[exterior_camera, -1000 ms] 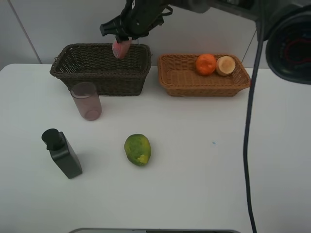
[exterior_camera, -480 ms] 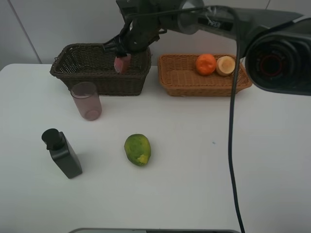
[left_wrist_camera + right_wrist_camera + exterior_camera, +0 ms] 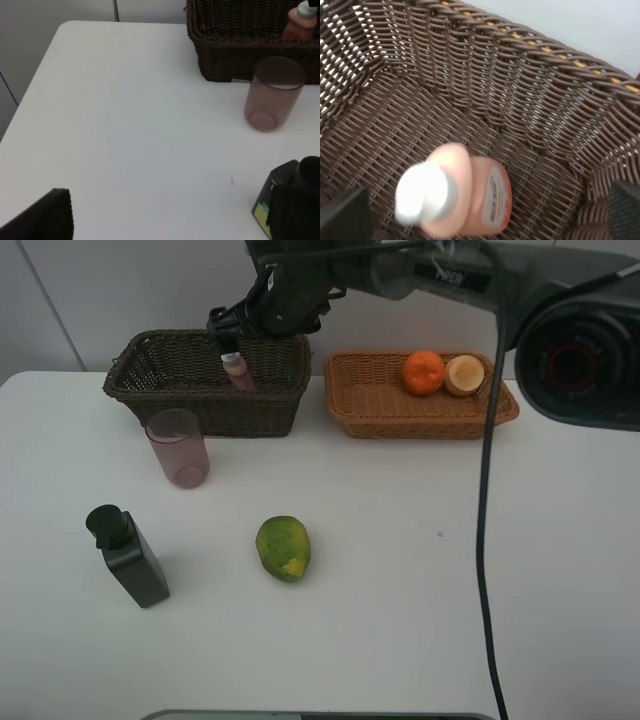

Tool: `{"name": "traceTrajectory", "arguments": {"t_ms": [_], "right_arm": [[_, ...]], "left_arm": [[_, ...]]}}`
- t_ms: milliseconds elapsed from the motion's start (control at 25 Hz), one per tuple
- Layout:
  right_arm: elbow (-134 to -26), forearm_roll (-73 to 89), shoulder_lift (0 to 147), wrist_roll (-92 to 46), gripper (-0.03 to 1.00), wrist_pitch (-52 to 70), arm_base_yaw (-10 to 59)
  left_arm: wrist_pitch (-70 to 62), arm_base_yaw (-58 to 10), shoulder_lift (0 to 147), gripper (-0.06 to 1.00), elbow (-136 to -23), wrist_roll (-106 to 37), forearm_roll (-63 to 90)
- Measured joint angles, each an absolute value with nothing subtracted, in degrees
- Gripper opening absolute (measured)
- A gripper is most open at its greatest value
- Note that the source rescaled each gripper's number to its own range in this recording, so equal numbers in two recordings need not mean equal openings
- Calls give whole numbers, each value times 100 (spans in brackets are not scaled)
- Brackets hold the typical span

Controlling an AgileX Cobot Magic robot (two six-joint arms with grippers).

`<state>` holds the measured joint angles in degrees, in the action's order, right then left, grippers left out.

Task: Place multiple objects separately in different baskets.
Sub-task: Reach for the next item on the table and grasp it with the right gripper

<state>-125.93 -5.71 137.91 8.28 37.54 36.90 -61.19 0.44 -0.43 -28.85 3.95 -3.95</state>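
Observation:
The papaya-like fruit is on the table. My right gripper goes over to it next and closes around the fruit's middle (image 3: 283, 544).
My right gripper (image 3: 232, 338) hangs over the dark brown basket (image 3: 160, 392), reaching in from the right. In the right wrist view its fingertips (image 3: 342, 215) stand wide apart. The small pink white-capped bottle (image 3: 470, 195) lies loose between them on the basket floor (image 3: 520, 100). The bottle (image 3: 237, 370) leans inside the basket. The orange (image 3: 424, 371) and the peach-like fruit (image 3: 465, 374) sit in the orange-tan basket (image 3: 380, 405). The papaya-like fruit (image 3: 283, 548), pinkish cup (image 3: 179, 448) and black pump bottle (image 3: 128, 556) stand on the table. The left gripper shows both fingers (image 3: 47, 215) at the frame edge, holding nothing.
The left wrist view shows the cup (image 3: 272, 95) in front of the dark basket (image 3: 240, 55), the pump bottle (image 3: 292, 200) close by, and the table's left edge (image 3: 35, 85). A black cable (image 3: 487, 540) hangs over the table's right side.
The right gripper carried the pink bottle down from above the dark basket's rim into the basket and let it go. Its jaws now stand open.

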Motion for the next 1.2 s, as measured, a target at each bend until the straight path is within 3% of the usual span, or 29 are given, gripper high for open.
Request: {"name": "traceTrajectory", "arguments": {"t_ms": [440,880,1200], "right_arm": [[-12249,-554,12960,385,100,6130,3754],[-9277,-547,11551,784,100,5372,4302],[-8415,-516,11430,1457,100,5180,4826]], "left_arm": [[-6119,44,-43,100,-2885,395,-395],[-6119,44,-43,100,-2885,395,-395],[-6119,44,-43,100,-2885,395,-395]]}}
